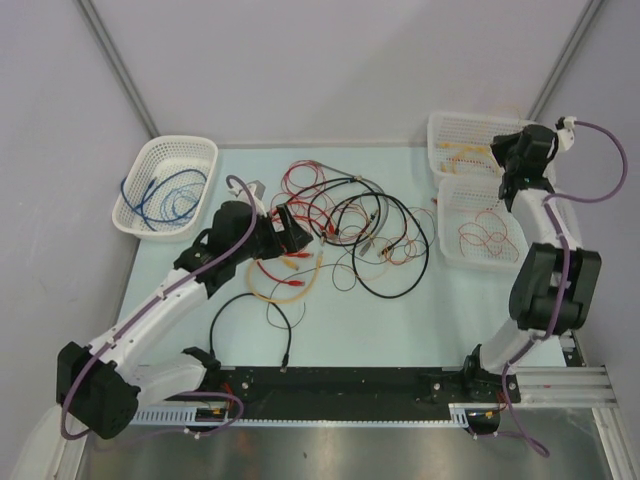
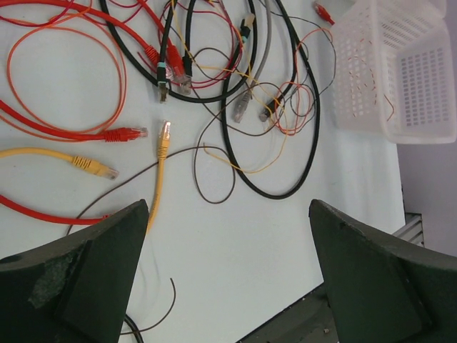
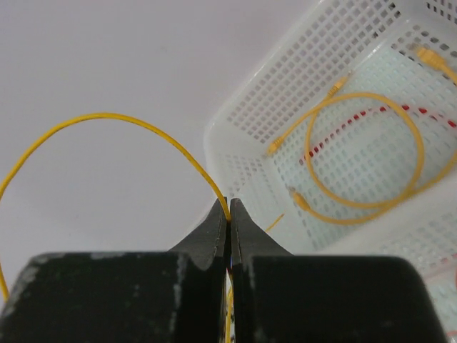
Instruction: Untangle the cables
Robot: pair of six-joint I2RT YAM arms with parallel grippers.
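I will close my left gripper next on the bend (image 1: 251, 286) of the yellow cable on the table, away from its plugs and near the separate black cable.
The cables (image 1: 350, 225) lie in a tangle of red, black and thin orange-yellow loops on the middle of the table. In the left wrist view I see red cables (image 2: 64, 71), a yellow cable (image 2: 161, 161) and a black loop (image 2: 285, 143). My left gripper (image 1: 290, 230) hovers at the tangle's left side; its jaws (image 2: 227, 207) stand wide open and empty. My right gripper (image 1: 507, 160) is above the back right basket (image 1: 450, 125) and is shut (image 3: 228, 209) on a thin yellow cable (image 3: 107, 118) that arcs up and to the left.
The back right basket (image 3: 243, 121) holds coiled yellow cables (image 3: 357, 143). A second white basket (image 1: 452, 235) in front of it holds thin red cables and also shows in the left wrist view (image 2: 389, 71). A white basket (image 1: 135, 170) at back left holds blue cables. A black rail (image 1: 330, 385) runs along the near edge.
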